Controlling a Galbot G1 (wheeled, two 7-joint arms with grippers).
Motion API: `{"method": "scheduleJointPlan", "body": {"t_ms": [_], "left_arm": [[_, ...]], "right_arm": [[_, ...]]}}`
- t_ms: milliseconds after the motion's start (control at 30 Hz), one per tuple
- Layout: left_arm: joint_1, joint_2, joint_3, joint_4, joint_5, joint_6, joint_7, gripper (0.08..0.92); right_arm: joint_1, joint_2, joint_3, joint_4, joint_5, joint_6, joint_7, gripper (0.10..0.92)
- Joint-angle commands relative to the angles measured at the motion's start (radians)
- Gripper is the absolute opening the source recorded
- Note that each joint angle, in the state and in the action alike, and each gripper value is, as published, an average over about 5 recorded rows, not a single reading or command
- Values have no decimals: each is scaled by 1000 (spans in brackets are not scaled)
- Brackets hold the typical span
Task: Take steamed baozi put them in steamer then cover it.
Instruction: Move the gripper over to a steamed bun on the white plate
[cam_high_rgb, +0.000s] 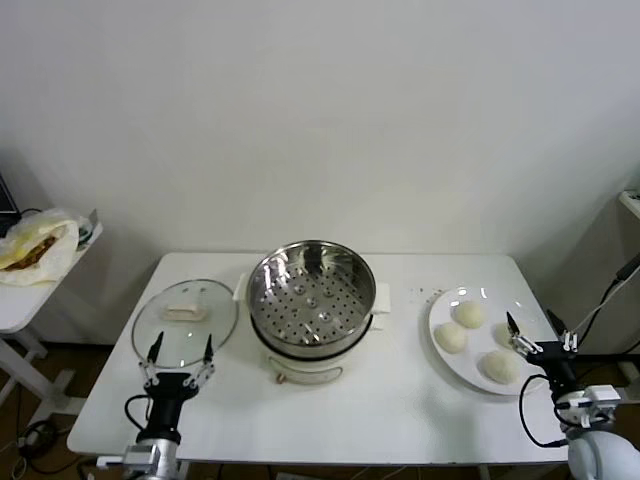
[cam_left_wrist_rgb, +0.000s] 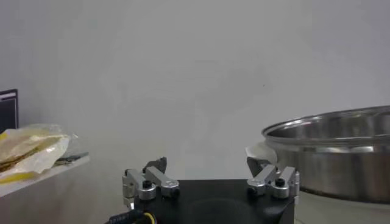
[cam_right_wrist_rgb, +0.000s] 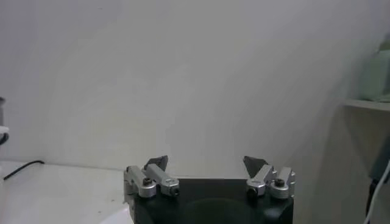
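Note:
The baozi (cam_high_rgb: 469, 314) nearest the wall is at the far edge of the white plate. I need to move my right gripper there next and close it on that bun's sides.
The steamer (cam_high_rgb: 311, 312), a shiny steel pot with a perforated tray and a cream-white base, stands open at the table's middle; its steel wall also shows in the left wrist view (cam_left_wrist_rgb: 341, 157). The glass cover (cam_high_rgb: 185, 318) with its cream bar handle lies flat to the steamer's left. Several cream-white baozi (cam_high_rgb: 468, 314) sit on a white plate (cam_high_rgb: 437, 313) at the right. My left gripper (cam_high_rgb: 181, 356) is open and empty at the cover's near edge. My right gripper (cam_high_rgb: 535, 335) is open and empty at the plate's right edge, beside the baozi.
A side table (cam_high_rgb: 25, 300) at the far left holds a bag of food (cam_high_rgb: 35, 246), also seen in the left wrist view (cam_left_wrist_rgb: 27, 151). A white wall stands behind the table. A cable (cam_right_wrist_rgb: 21, 168) lies on the tabletop in the right wrist view.

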Motion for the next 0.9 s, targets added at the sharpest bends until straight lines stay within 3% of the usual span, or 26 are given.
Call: {"method": "scheduleJointPlan", "body": {"t_ms": [33,133,333,467,667,900], "left_arm": [[1,5,3,-3,6,-14,-6,823],[2,11,8,-7,7,-9,-10,823],[11,20,23,-4,8,-6,-24,823],[16,23,25,-4,8,-10,-28,823],[15,29,22,-2,8,-7,-34,823],[5,27,17,-3,4,24,-77,823]], "right_arm": [[18,-47,1,1,-52,-41,-23,823],[60,-165,-34,-20,-124,-121,-98,823],[171,-548,-236,-94,-162,-274,-313,823],[385,-703,-473,-204,-214,-274,-501,823],[891,-736,-974,-407,-341,-213,-754,823],[1394,-661,-1565,-589,-394,-134,-893,823]]}}
